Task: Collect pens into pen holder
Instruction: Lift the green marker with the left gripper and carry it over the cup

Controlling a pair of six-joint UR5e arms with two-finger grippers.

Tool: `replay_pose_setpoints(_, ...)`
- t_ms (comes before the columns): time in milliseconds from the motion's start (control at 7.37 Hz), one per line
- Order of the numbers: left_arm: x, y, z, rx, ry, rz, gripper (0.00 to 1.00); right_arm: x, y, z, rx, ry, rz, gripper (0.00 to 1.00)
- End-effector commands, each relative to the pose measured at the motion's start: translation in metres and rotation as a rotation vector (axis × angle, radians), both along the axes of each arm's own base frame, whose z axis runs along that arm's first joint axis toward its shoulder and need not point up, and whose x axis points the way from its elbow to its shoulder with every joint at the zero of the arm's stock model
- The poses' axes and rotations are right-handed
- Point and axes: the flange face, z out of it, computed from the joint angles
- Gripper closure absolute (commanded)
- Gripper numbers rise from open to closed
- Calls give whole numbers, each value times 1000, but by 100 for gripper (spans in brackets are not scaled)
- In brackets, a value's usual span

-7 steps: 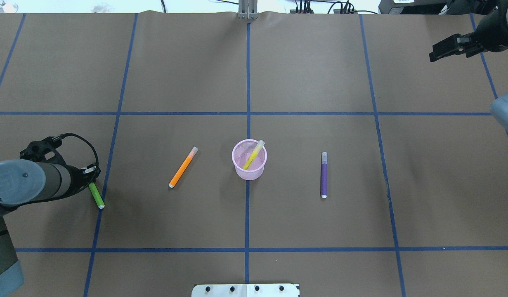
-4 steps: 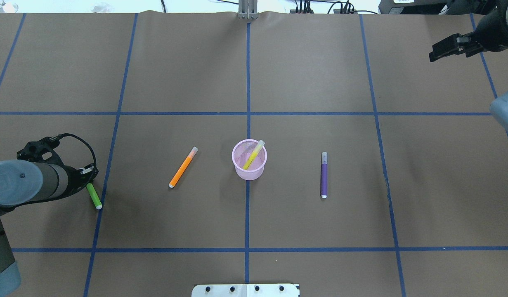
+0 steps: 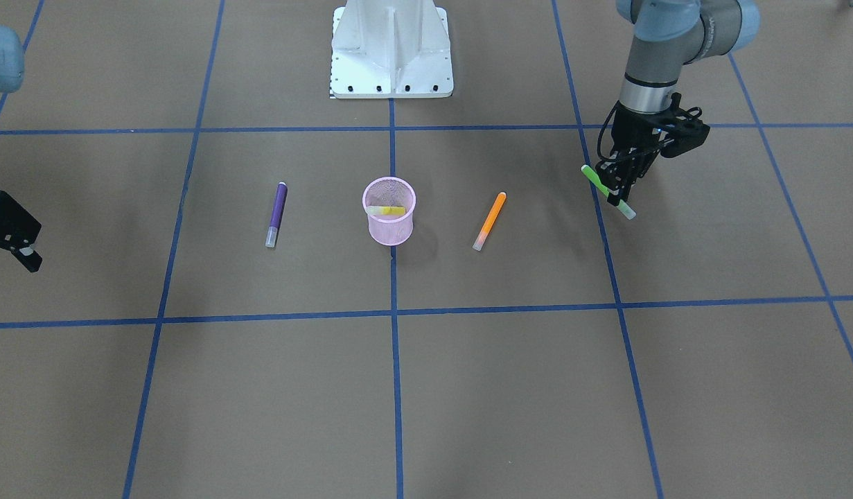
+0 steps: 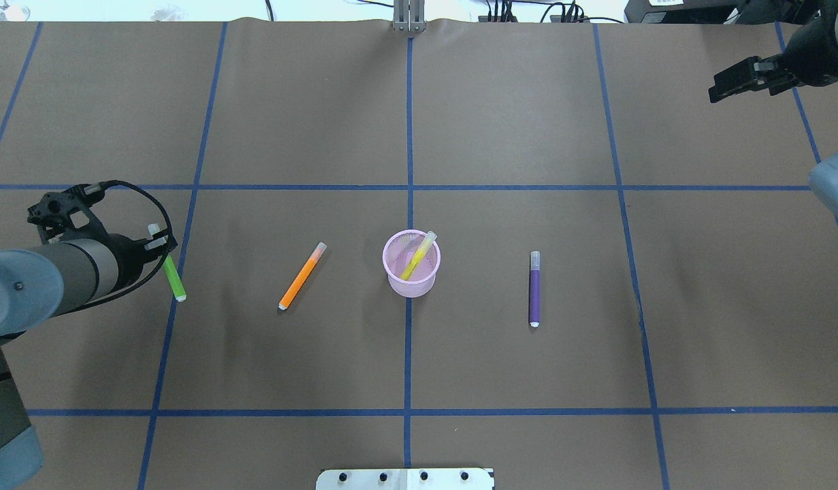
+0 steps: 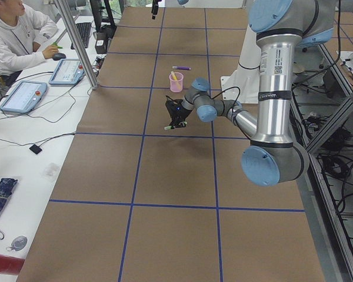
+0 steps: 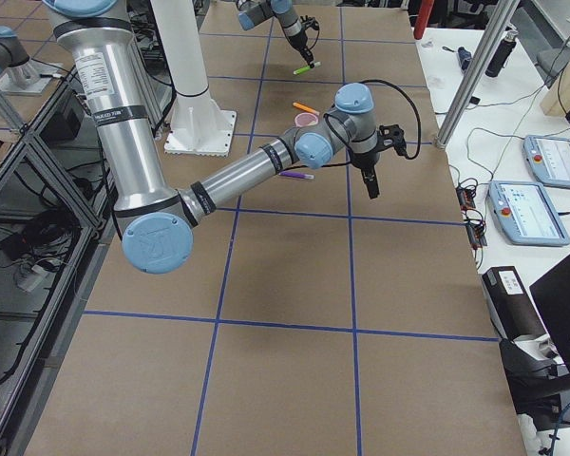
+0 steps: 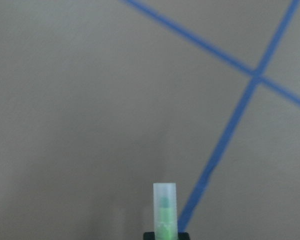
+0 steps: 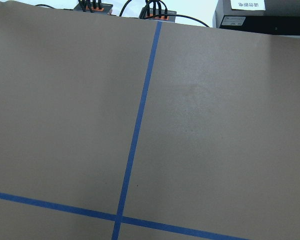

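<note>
My left gripper needs to release the green pen inside the pink mesh pen holder [image 3: 387, 205], beside the yellow pen.
My left gripper [image 4: 161, 245] is shut on the green pen [image 4: 173, 277] and holds it tilted above the table at the left; the pair also shows in the front view, gripper [image 3: 618, 194] and pen [image 3: 596, 178]. The pen's whitish cap [image 7: 165, 205] sticks out in the left wrist view. The pink mesh pen holder [image 4: 411, 278] stands mid-table with the yellow pen [image 4: 419, 257] leaning inside. The orange pen [image 4: 301, 276] lies left of the holder and the purple pen [image 4: 534, 289] right of it. My right gripper [image 4: 717, 90] hovers open and empty at the far right.
Brown paper with blue tape grid lines [image 4: 409, 136] covers the table. The robot's white base plate [image 3: 391, 48] sits at the near edge. An operator with tablets [image 5: 23, 35] sits at a side desk. A metal post [image 4: 408, 17] stands at the far edge.
My left gripper has risen off the table with the green pen in it and shifted slightly toward the far side and centre. The right arm and the other pens have not moved.
</note>
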Motion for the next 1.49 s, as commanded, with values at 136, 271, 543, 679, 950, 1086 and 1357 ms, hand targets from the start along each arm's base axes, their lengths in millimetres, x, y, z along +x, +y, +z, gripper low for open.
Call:
replay_pose_setpoints(136,39,-27,-161,453,-21,86,100,2,-1,2,-3,12,22,0)
replay_pose_setpoints(271,60,-8,-183,498,13,99,100,2,0,3,-5,13,22,0)
replay_pose_setpoints(543,84,11,-242,785,-97,120,100,2,-1,3,-5,13,22,0)
replay_pose_setpoints(679,102,14,-246,850,-103,143,100,2,-1,2,-4,11,23,0)
replay_pose_setpoints(950,152,-2,-253,979,-157,176,100,2,-1,0,-1,11,24,0)
replay_pose_setpoints(1086,172,-6,-239,1043,-89,150,100,0,-2,-2,2,10,22,0)
replay_pose_setpoints(1357,191,15,-233,1074,-51,174,100,1,-2,-2,1,10,25,0)
